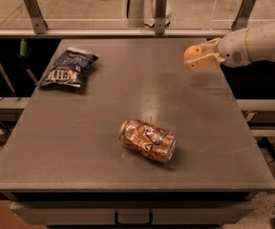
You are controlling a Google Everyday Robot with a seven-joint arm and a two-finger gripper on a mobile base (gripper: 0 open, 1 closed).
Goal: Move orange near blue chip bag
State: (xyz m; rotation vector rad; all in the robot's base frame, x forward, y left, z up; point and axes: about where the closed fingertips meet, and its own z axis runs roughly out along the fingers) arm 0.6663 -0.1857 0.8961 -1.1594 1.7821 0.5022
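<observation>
The robot's gripper needs to release the orange on the grey table (101,73) beside the edge of the blue chip bag that faces the gripper.
The orange (192,53) is a small round fruit held between my gripper's (195,57) two pale fingers, above the table's right rear part. The gripper is shut on it and reaches in from the right on a white arm (257,44). The blue chip bag (68,68) is a dark navy crinkled bag with white lettering, lying flat at the table's left rear. The orange is far to the right of the bag, most of the table's width away.
A crushed brown-gold can (148,140) lies on its side near the middle front of the grey table (80,142). A railing with metal posts (161,8) runs along the table's back edge.
</observation>
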